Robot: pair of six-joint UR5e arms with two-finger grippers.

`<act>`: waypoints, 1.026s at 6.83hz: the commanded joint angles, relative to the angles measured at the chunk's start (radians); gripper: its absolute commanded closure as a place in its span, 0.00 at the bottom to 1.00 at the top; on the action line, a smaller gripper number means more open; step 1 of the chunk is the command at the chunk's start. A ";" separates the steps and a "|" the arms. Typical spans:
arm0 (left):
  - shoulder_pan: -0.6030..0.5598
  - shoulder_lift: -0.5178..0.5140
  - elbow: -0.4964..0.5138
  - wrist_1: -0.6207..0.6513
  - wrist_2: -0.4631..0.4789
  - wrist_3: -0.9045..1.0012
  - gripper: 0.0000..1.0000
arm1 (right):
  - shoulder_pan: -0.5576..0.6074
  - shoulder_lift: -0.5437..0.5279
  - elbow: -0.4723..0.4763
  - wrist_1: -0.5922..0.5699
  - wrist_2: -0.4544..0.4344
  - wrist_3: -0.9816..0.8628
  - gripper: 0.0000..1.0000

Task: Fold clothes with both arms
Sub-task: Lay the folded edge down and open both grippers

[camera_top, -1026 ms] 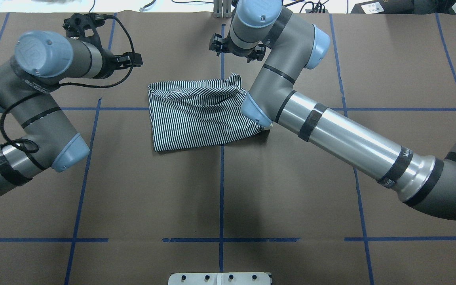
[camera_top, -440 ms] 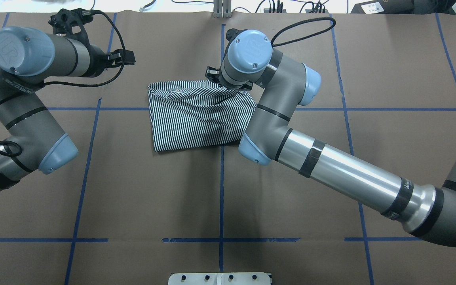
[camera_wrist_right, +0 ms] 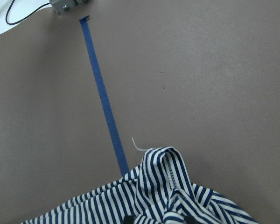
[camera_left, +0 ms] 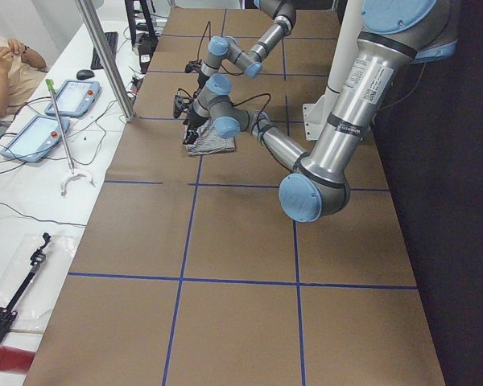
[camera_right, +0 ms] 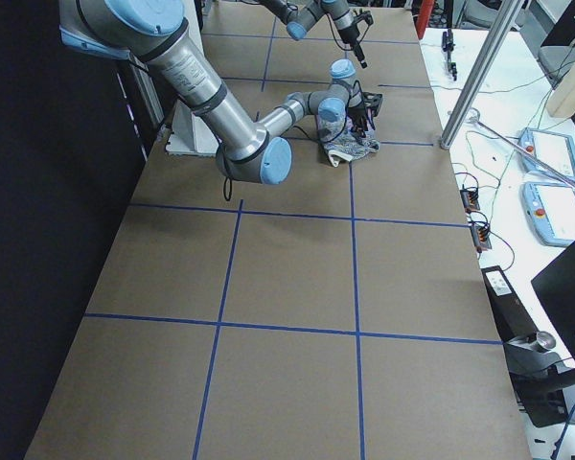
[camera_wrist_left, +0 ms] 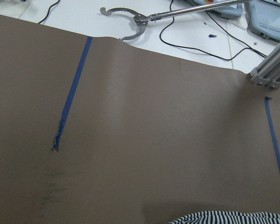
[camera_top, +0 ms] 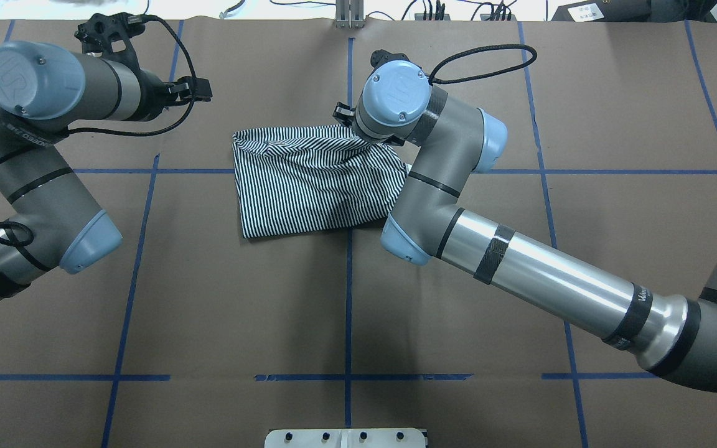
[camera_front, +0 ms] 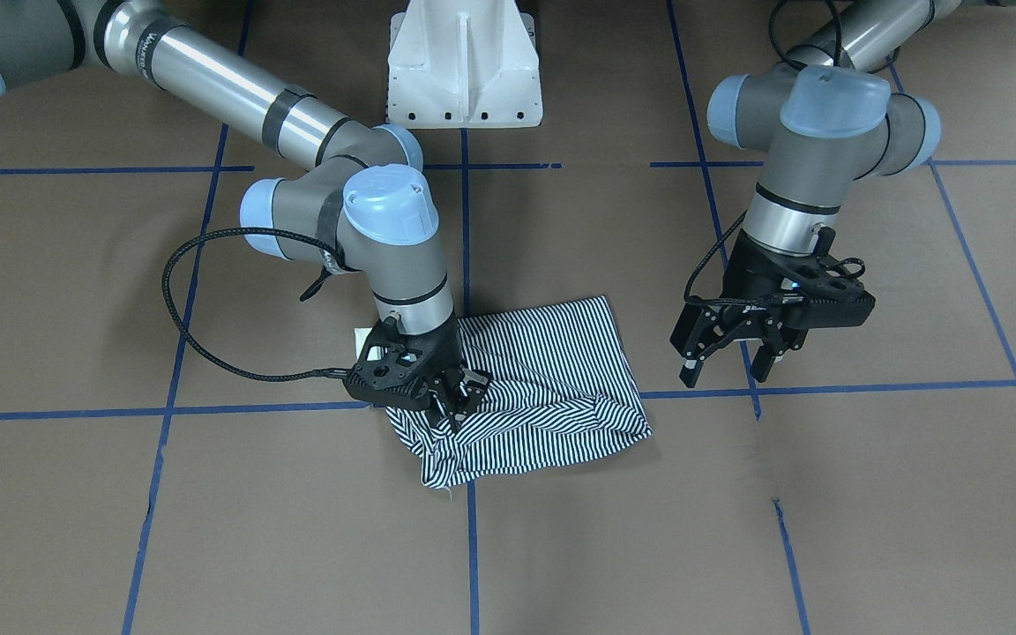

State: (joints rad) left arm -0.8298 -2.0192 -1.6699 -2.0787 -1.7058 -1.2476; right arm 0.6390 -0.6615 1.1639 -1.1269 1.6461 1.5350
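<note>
My right gripper is open around an inner bunched fold; it should close on that fold next and pull it outward to flatten the striped polo shirt's rumpled corner [camera_front: 438, 481].
The striped polo shirt [camera_front: 552, 388] lies folded into a rough rectangle on the brown table [camera_top: 346, 298], near the far centre in the overhead view [camera_top: 309, 186]. My right gripper [camera_front: 459, 399] is down on the shirt's far right corner, its fingers open around a bunched fold of fabric [camera_wrist_right: 156, 177]. From overhead, the right wrist hides that gripper. My left gripper [camera_front: 728, 363] hangs open and empty above bare table to the left of the shirt [camera_top: 200, 89], clear of it. Only the shirt's edge [camera_wrist_left: 224, 217] shows in the left wrist view.
The white pedestal base [camera_front: 464, 62] stands at the robot's side of the table. Blue tape lines [camera_top: 348, 280] grid the brown surface. Beyond the far edge are an aluminium post [camera_left: 105, 56], tablets [camera_left: 40, 133], a grabber tool [camera_wrist_left: 130, 18] and a seated person [camera_left: 4, 72].
My right gripper came down from above the far edge onto the shirt's raised far right corner and has not closed on it yet. The left arm drew back a little to the left.
</note>
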 commanded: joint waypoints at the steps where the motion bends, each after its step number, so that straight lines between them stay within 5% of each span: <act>1: 0.001 0.001 0.001 0.002 0.000 -0.003 0.00 | -0.002 0.000 -0.013 -0.001 -0.020 0.025 0.41; 4: 0.000 0.001 -0.001 0.002 0.000 -0.004 0.00 | -0.013 -0.006 -0.016 -0.001 -0.019 0.042 0.45; 5: 0.001 -0.001 -0.001 0.005 0.000 -0.004 0.00 | -0.013 -0.007 -0.016 0.002 -0.019 0.046 0.55; 6: 0.001 -0.001 -0.001 0.006 0.000 -0.004 0.00 | -0.013 -0.006 -0.016 0.002 -0.019 0.075 1.00; 7: 0.001 -0.001 -0.001 0.008 0.000 -0.004 0.00 | -0.012 -0.007 -0.016 0.001 -0.009 0.057 1.00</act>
State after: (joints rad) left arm -0.8286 -2.0200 -1.6705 -2.0728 -1.7058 -1.2517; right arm 0.6265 -0.6678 1.1475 -1.1251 1.6298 1.5962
